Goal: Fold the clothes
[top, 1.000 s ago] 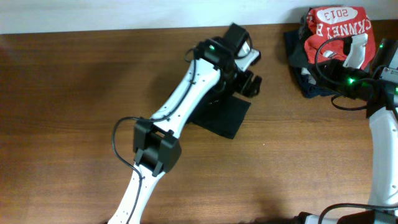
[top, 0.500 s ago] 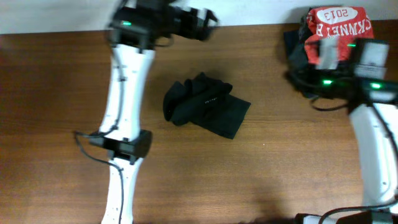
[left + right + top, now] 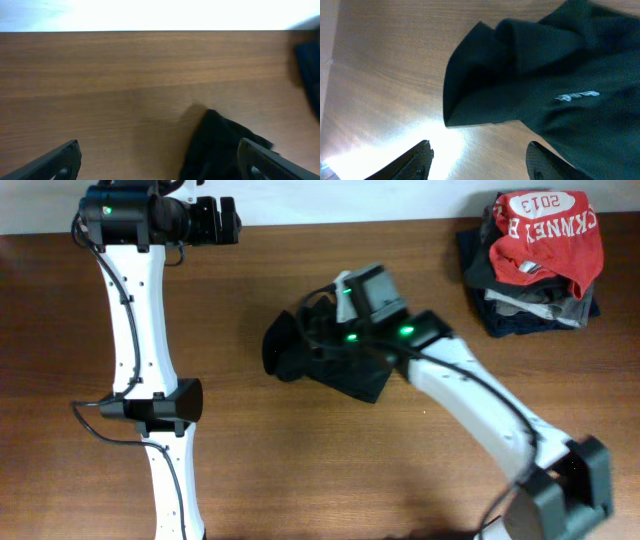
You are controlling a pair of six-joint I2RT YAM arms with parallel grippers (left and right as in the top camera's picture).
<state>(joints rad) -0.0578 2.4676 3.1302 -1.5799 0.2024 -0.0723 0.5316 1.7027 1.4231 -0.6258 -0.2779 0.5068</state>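
The black shirt's far end lies bunched over itself, so before folding I will use my right gripper to take the heap's upper layer (image 3: 320, 366) and pull it toward the garment pile.
The clothes, a black shirt (image 3: 290, 352), lie crumpled in a low heap at the table's middle. In the right wrist view the shirt (image 3: 545, 75) fills the upper right and shows a small white mark (image 3: 576, 95). My right gripper (image 3: 326, 340) hovers over the heap; its jaws (image 3: 480, 152) stand open over bare wood at the shirt's edge, holding nothing. My left gripper (image 3: 230, 220) is far off at the back left edge, open and empty (image 3: 159, 150). The shirt (image 3: 215, 145) lies well away from its fingers (image 3: 265, 160).
A pile of other garments sits at the back right corner: a red printed shirt (image 3: 545, 225) on top of grey and navy folded pieces (image 3: 530, 308). The table's far edge meets a white wall (image 3: 150, 15).
My left arm swung away from the shirt to the back left edge. My right arm came from the garment pile to over the black shirt, and its jaws opened.
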